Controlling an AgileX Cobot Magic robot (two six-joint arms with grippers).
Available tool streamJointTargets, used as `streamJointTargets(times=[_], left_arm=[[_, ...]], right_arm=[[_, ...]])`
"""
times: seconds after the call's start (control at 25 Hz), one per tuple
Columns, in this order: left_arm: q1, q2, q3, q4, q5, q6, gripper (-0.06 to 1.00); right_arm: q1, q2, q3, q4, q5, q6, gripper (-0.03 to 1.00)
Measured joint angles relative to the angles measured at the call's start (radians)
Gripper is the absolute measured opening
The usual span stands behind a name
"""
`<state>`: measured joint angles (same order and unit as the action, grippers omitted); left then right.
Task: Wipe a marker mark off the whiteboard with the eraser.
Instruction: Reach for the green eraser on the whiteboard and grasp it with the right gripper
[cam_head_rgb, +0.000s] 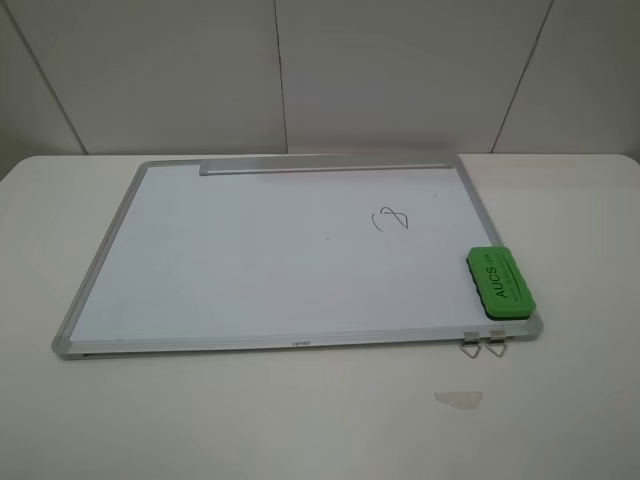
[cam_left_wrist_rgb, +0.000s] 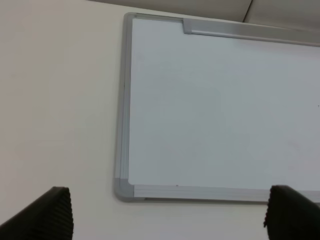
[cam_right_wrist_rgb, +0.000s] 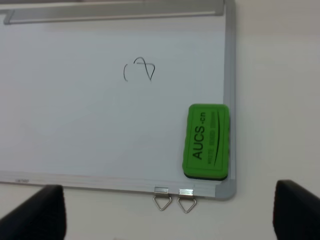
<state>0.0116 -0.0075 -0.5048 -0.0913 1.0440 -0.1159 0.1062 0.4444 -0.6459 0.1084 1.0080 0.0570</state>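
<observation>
My right gripper is going to close on the middle of the green eraser (cam_head_rgb: 498, 278) (cam_right_wrist_rgb: 207, 136), with its fingers against the eraser's long sides.
The whiteboard (cam_head_rgb: 250, 270) lies flat on the table, silver-framed, with its grey tray strip (cam_head_rgb: 325, 166) along the far edge. The marker mark (cam_head_rgb: 389, 220), a thin dark looped scribble, sits right of the board's middle; the right wrist view also shows the marker mark (cam_right_wrist_rgb: 139, 70). The green eraser (cam_head_rgb: 499, 283) with dark "AUCS" lettering rests on the board's near right corner, and in the right wrist view the eraser (cam_right_wrist_rgb: 207, 141) lies ahead of my right gripper (cam_right_wrist_rgb: 167, 212), which is open and empty. My left gripper (cam_left_wrist_rgb: 167, 212) is open over the table near the board's near left corner (cam_left_wrist_rgb: 123, 190). Neither arm shows in the high view.
Two metal hanging clips (cam_head_rgb: 483, 345) stick out from the board's near edge below the eraser. A pale scrap of tape (cam_head_rgb: 458, 400) lies on the white table (cam_head_rgb: 300, 420) in front. A tiny dark dot (cam_head_rgb: 327, 238) marks the board's middle. Wall panels rise behind.
</observation>
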Motion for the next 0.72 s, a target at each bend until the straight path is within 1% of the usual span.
streamJointTargets(times=[0.12, 0.52, 0.72], left_arm=[[0.0, 0.0, 0.0, 0.0, 0.0, 0.0, 0.78], [0.0, 0.0, 0.0, -0.001, 0.0, 0.0, 0.78], [0.0, 0.0, 0.0, -0.002, 0.0, 0.0, 0.78]], right_arm=[[0.0, 0.162, -0.044, 0.025, -0.008, 0.0, 0.82], [0.0, 0.751, -0.21, 0.034, -0.016, 0.0, 0.82], [0.0, 0.969, -0.297, 0.038, -0.03, -0.012, 0.82]])
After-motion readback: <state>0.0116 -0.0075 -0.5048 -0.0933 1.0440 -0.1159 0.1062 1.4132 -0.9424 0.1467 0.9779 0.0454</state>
